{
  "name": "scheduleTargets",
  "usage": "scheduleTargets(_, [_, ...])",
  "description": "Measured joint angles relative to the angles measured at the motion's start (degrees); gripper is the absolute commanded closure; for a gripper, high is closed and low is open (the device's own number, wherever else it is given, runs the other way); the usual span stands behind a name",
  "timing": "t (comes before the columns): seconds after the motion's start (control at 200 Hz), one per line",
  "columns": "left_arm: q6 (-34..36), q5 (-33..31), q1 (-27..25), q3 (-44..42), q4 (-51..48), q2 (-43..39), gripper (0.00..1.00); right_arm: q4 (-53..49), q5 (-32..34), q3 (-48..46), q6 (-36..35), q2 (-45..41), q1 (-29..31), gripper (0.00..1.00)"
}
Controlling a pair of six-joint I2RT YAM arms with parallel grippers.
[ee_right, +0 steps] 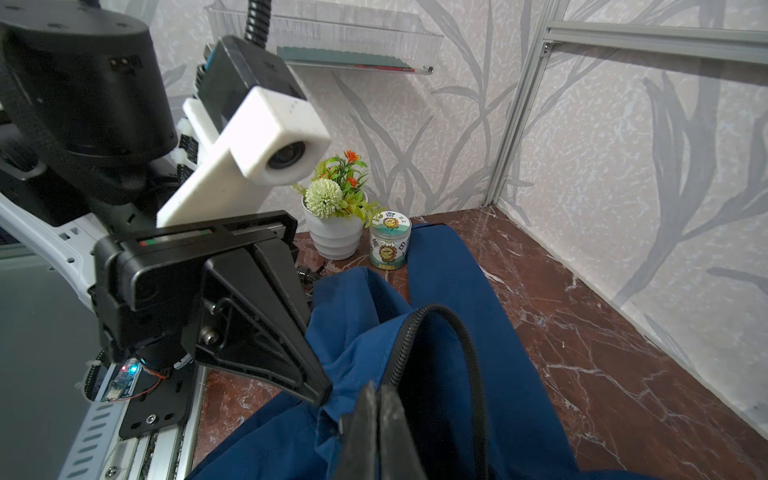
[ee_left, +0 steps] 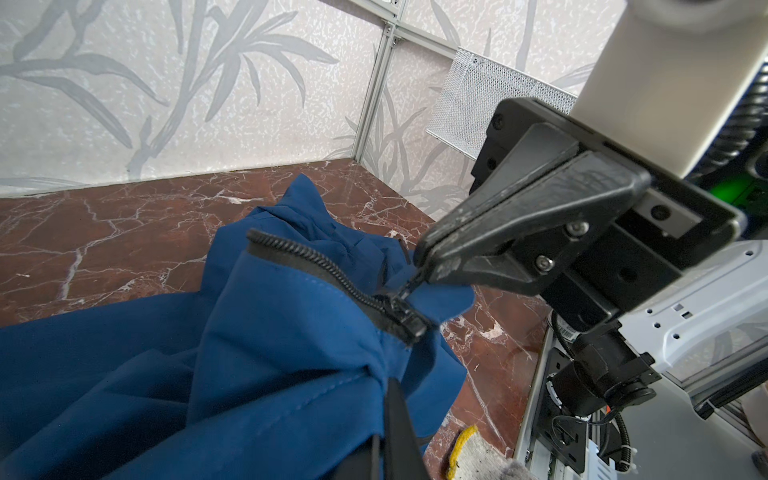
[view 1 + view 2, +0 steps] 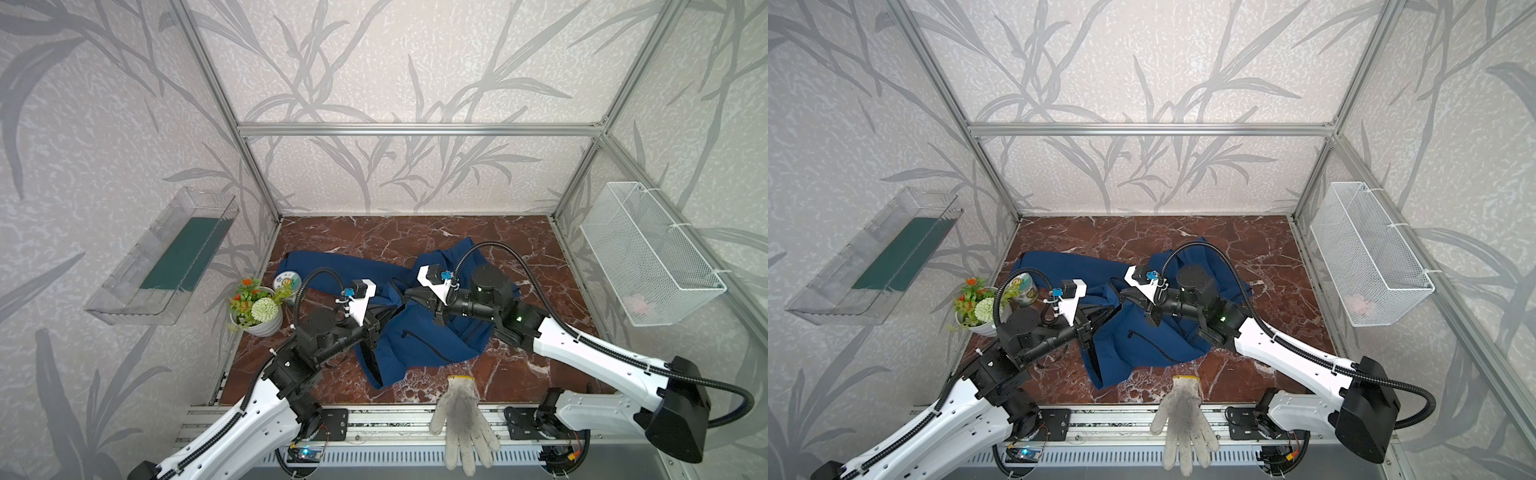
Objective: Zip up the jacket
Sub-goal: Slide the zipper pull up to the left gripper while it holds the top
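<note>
My left gripper needs to open, as it is pinching a fold of fabric below the slider, and take the zipper's bottom end (image 2: 415,333) before my right gripper pulls the tab.
The navy-blue jacket (image 3: 419,345) (image 3: 1142,345) lies crumpled in the middle of the marble table, one sleeve stretched out to the far left. Both grippers meet above its front. My left gripper (image 3: 395,309) (image 3: 1115,309) (image 2: 390,384) is shut on a fold of jacket fabric (image 2: 270,353) just below the zipper slider (image 2: 405,320). My right gripper (image 3: 409,293) (image 3: 1123,293) (image 1: 376,388) is shut on the slider's black pull tab (image 2: 409,286). The open black zipper teeth (image 1: 415,328) loop up from the cloth (image 1: 511,374). In the right wrist view the pull tab is hidden by the jaws.
A grey-white knitted glove (image 3: 461,419) (image 3: 1183,419) hangs over the table's front edge. A white pot of artificial flowers (image 3: 259,309) and a small printed tin (image 3: 286,282) stand at the left. A clear tray (image 3: 166,257) and a wire basket (image 3: 648,253) hang on the side walls.
</note>
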Motion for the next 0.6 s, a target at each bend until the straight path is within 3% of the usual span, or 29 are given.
scheduleTargets(0.065, [-1.25,-0.04,0.00,-0.15,0.94,0.00,1.00,0.50,0.07,0.00,0.39,0.00,0.00,1.00])
scheduleTargets(0.155, [-2.89,-0.52,0.00,-1.16,2.91,-0.26,0.88,1.20,0.22,-0.04,0.55,-0.02,0.09,1.00])
scheduleTargets(0.325, [-4.57,-0.72,-0.07,-2.21,3.80,-0.31,0.74,2.58,1.14,-1.11,0.35,-0.28,0.76,1.00])
scheduleTargets(0.6, [-5.57,-0.42,-0.07,-2.38,5.44,-0.02,0.59,3.48,1.66,-1.49,0.00,-0.35,1.75,1.00])
